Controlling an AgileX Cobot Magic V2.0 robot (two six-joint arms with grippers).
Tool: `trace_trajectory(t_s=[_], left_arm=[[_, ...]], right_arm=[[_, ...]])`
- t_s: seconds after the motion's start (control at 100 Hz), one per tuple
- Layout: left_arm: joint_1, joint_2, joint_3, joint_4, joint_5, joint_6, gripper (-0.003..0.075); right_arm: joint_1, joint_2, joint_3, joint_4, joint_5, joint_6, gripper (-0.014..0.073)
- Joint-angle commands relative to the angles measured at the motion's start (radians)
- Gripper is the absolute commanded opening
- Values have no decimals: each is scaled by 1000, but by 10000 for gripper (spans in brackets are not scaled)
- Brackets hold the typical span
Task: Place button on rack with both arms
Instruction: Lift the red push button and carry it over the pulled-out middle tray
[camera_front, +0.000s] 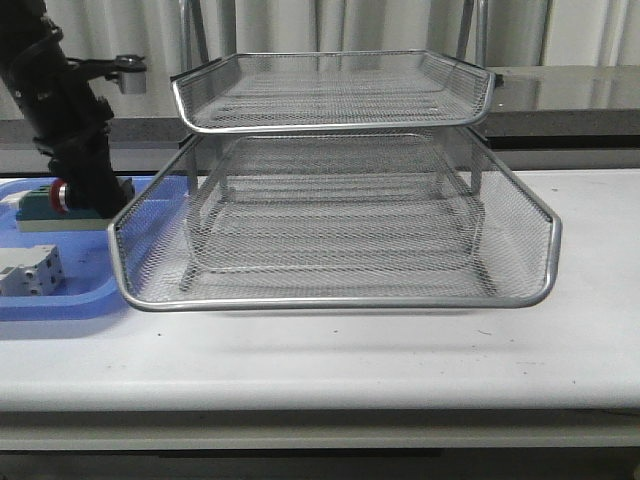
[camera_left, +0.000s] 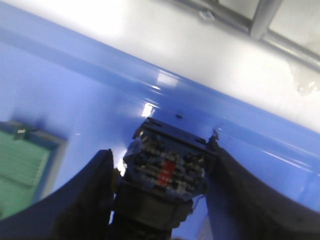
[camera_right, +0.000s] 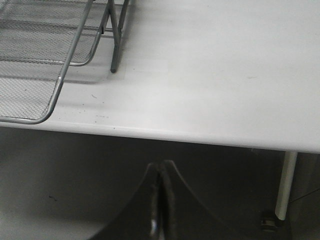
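The button is to go on the middle of the silver rack's lower mesh shelf (camera_front: 327, 215). I will let go of it there with my left gripper.
The button (camera_left: 167, 170) sits between my left gripper's (camera_left: 160, 150) dark fingers, blue rear block facing away, over the blue tray (camera_left: 75, 100). Both fingers press its sides, so the gripper is shut on it. In the front view the left gripper (camera_front: 88, 198) is low over the tray at the far left, and the button's red cap (camera_front: 62, 195) shows beside it. I cannot tell whether the button is lifted off the tray. The silver wire-mesh rack (camera_front: 340, 300) stands mid-table to its right. My right gripper (camera_right: 161, 165) is shut and empty, above and just off the table's front edge, right of the rack's corner (camera_right: 55, 95).
A green block (camera_front: 35, 207) lies in the blue tray (camera_front: 60, 300) right beside the button, also in the left wrist view (camera_left: 25, 165). A white-grey terminal block (camera_front: 30, 272) lies nearer the tray's front. A table leg (camera_right: 285, 185) stands near the right gripper.
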Motion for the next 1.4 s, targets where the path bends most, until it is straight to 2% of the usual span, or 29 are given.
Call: trace_trajectory(t_s=[0.0,0.37,0.75,1.05,1.39], left_arm=[[1,-78,-70,-9,65,-93,59],[14,-244,-57,21,65,-160,61],[-64,-507,153,21,65,-200,61],[-247,-648,279,19,65,-293,61],[-529,-603,285,-11,54,-315,61]], right_arm=[[-4,10,-32,-10,-62,-3,-70],[-4,10,-32,-10,-63,-3,-70],[-4,10,-32,-10,-63,-3,-70],[-4,10,-32,-10,-63,-3,-70],[-4,10,-32,-10,-63,-3,-70]])
